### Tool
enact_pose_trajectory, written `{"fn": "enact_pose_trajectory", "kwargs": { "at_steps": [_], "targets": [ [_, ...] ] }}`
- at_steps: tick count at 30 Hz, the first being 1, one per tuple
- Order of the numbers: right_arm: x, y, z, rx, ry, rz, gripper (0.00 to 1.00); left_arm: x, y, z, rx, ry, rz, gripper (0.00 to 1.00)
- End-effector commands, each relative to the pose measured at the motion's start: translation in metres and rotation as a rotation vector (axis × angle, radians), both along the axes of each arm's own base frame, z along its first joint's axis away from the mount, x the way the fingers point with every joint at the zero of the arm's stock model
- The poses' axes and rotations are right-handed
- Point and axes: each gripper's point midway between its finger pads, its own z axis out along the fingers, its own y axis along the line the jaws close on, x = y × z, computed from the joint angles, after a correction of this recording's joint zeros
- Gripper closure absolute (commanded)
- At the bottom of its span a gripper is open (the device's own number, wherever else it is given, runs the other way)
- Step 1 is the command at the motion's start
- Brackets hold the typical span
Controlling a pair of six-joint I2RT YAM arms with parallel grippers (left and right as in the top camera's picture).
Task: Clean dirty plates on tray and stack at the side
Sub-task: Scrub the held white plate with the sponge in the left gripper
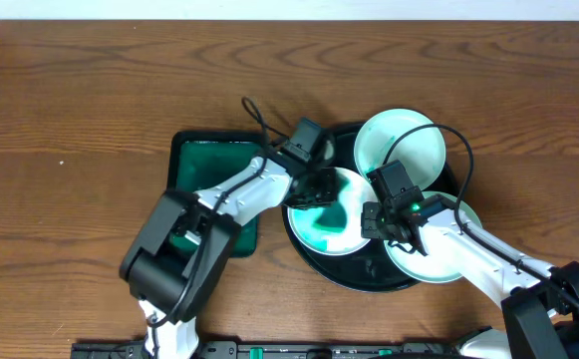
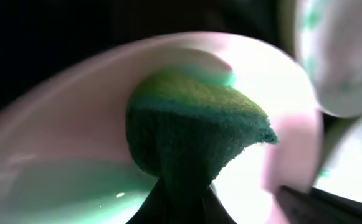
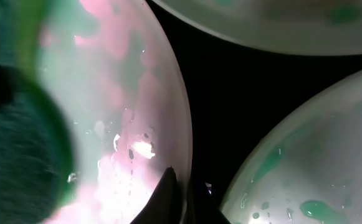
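Observation:
Next, I release the sponge from my left gripper in the front half of the rectangular dark green tray (image 1: pixel 209 213).
Three white plates with teal smears lie on the round black tray (image 1: pixel 341 271). The left plate (image 1: pixel 331 224) is the wettest; another plate (image 1: pixel 399 143) sits at the back and a third (image 1: pixel 446 257) at the front right. My left gripper (image 1: pixel 314 189) is shut on a dark green sponge (image 2: pixel 193 134) just above the left plate (image 2: pixel 75 124). My right gripper (image 1: pixel 381 224) is shut on that plate's right rim (image 3: pixel 179 143), one finger inside and one outside. The sponge also shows at the left of the right wrist view (image 3: pixel 15 143).
A rectangular dark green tray (image 1: pixel 201 160) lies left of the round tray, partly under my left arm. The rest is brown wooden table (image 1: pixel 90 90). The arm bases stand at the front edge.

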Motion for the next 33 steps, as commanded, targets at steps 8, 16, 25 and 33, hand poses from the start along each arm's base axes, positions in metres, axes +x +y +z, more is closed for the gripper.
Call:
{"fn": "enact_pose_trajectory", "kwargs": {
  "at_steps": [8, 16, 25, 33],
  "targets": [
    [-0.005, -0.008, -0.008, -0.049, 0.019, 0.016, 0.99, -0.066, -0.047, -0.014, -0.159, 0.188, -0.194, 0.89],
    [-0.006, -0.009, -0.008, -0.052, 0.025, 0.016, 0.99, -0.06, 0.028, -0.046, 0.271, 0.221, 0.094, 0.93],
    [-0.007, -0.009, -0.008, -0.053, 0.026, 0.016, 0.99, -0.018, 0.122, 0.0, 0.655, -0.074, 0.341, 0.93],
    [-0.007, -0.009, -0.009, -0.053, 0.027, 0.016, 0.99, -0.009, 0.122, 0.09, 0.398, -0.156, 0.363, 0.93]
  ]
}}
